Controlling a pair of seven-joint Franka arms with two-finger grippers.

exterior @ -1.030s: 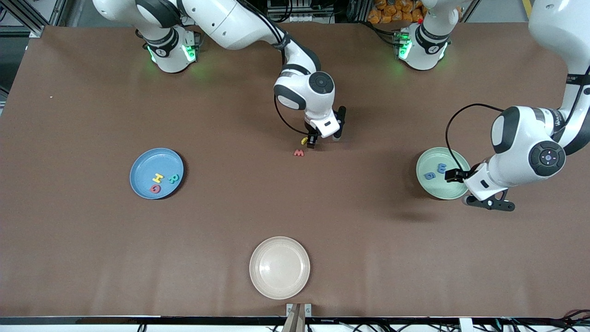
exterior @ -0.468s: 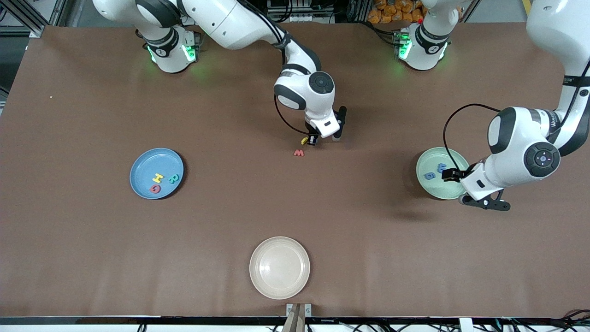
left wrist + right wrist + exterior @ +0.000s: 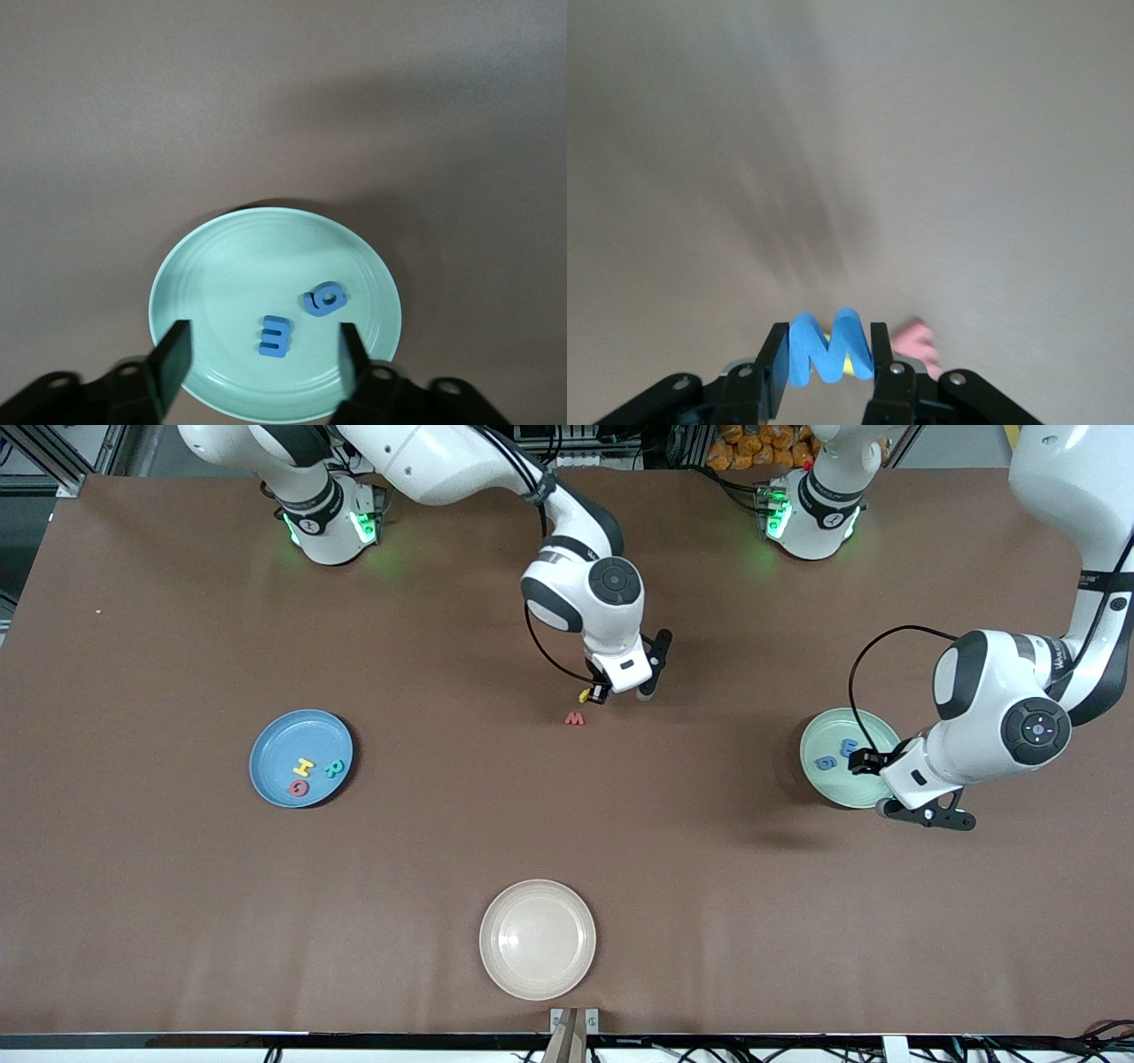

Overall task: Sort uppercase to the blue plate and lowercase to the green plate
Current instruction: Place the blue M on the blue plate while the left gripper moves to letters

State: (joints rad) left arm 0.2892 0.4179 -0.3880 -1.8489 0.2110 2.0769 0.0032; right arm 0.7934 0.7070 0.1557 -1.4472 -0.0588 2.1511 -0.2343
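Observation:
The blue W/M letter, held above the table's middle, will be let go by my right gripper on the blue plate, between the yellow H and the plate's rim (image 3: pixel 316 743) nearest my base.
My right gripper (image 3: pixel 601 693) (image 3: pixel 828 347) is shut on the blue W/M uppercase letter (image 3: pixel 829 354), held just above the table's middle. The small yellow lowercase letter (image 3: pixel 584 693) lies right by it, and the red w (image 3: pixel 575 718) (image 3: pixel 918 343) a little nearer the camera. My left gripper (image 3: pixel 864 762) (image 3: pixel 261 351) hangs open and holds nothing over the green plate (image 3: pixel 828 786) (image 3: pixel 221 266), where the blue g (image 3: pixel 825 763) (image 3: pixel 323 299) and the blue E-like letter (image 3: pixel 849 747) (image 3: pixel 275 336) lie. The blue plate (image 3: pixel 283 735) holds the yellow H (image 3: pixel 304 766), teal R (image 3: pixel 334 768) and red Q (image 3: pixel 299 787).
A cream-white plate (image 3: pixel 537 939) sits near the front edge, midway along the table. The blue plate is toward the right arm's end, the green plate toward the left arm's end, with bare brown tabletop between them.
The right gripper's fingers have closed on the blue W/M and its wrist has risen slightly. The left arm has drifted a little over the green plate.

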